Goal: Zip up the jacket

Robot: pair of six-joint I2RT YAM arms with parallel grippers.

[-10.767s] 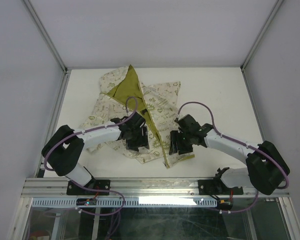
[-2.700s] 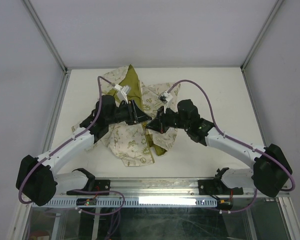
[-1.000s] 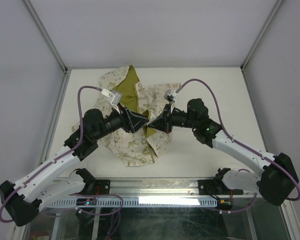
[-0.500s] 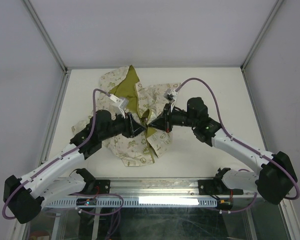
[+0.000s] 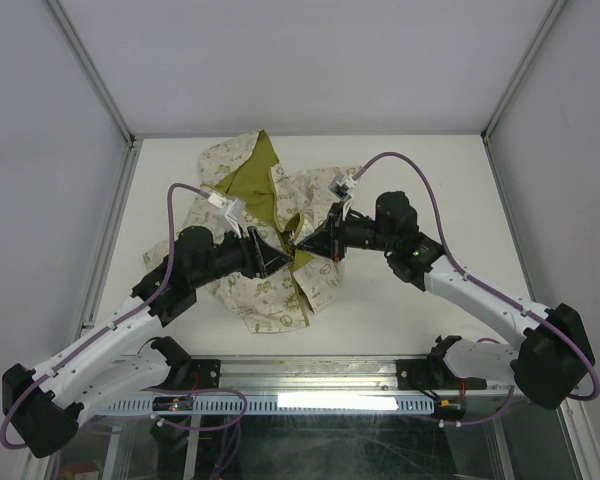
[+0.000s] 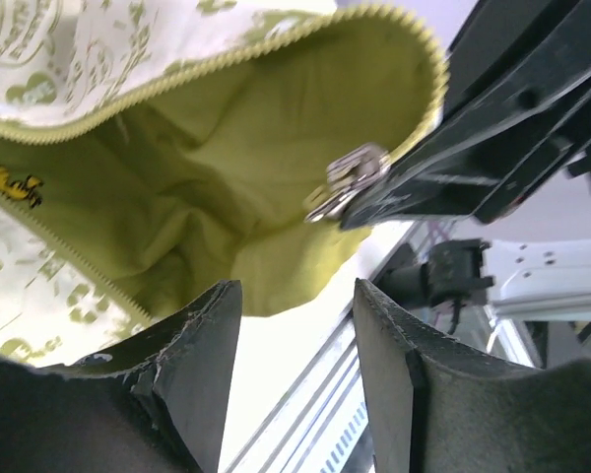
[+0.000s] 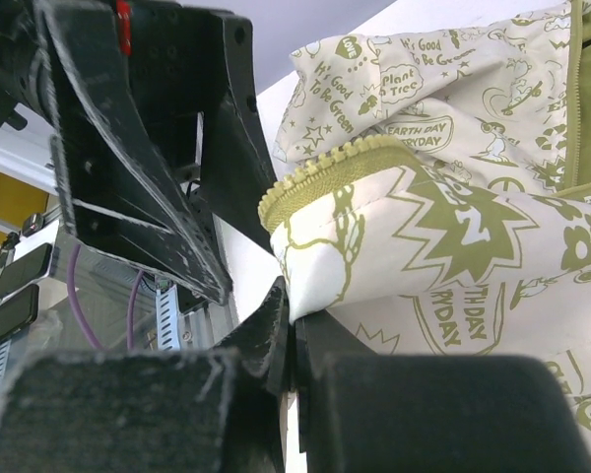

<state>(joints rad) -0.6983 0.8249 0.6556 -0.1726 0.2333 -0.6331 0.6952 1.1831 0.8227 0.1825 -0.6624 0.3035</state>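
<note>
The slider is crowded by my right gripper's fingers, so next I pinch the bend of the jacket's raised edge [image 6: 431, 49] with my left gripper and hold it while my right gripper opens.
The jacket [image 5: 263, 296] lies crumpled mid-table, cream with olive-green print and its green lining [image 6: 217, 187] turned open. My right gripper [image 5: 300, 245] is shut on the jacket's front edge [image 7: 374, 246], holding a fold of it raised off the table, pinched at the fingertips [image 7: 294, 317]. The metal zipper slider [image 6: 348, 181] sits on that raised edge, right against the right gripper's black fingers [image 6: 492, 158]. My left gripper [image 5: 282, 252] faces it from the left, open, nothing between its fingers [image 6: 202, 370]. It stands just short of the slider.
The white table [image 5: 430, 180] is enclosed by grey walls and metal posts. A metal rail [image 5: 310, 372] runs along the near edge, above the arm bases. The rest of the jacket spreads toward the back left corner [image 5: 230, 160].
My left gripper closed partway and rose well off the table, near the raised edge. The right gripper has shut on the jacket's edge and lifted it.
</note>
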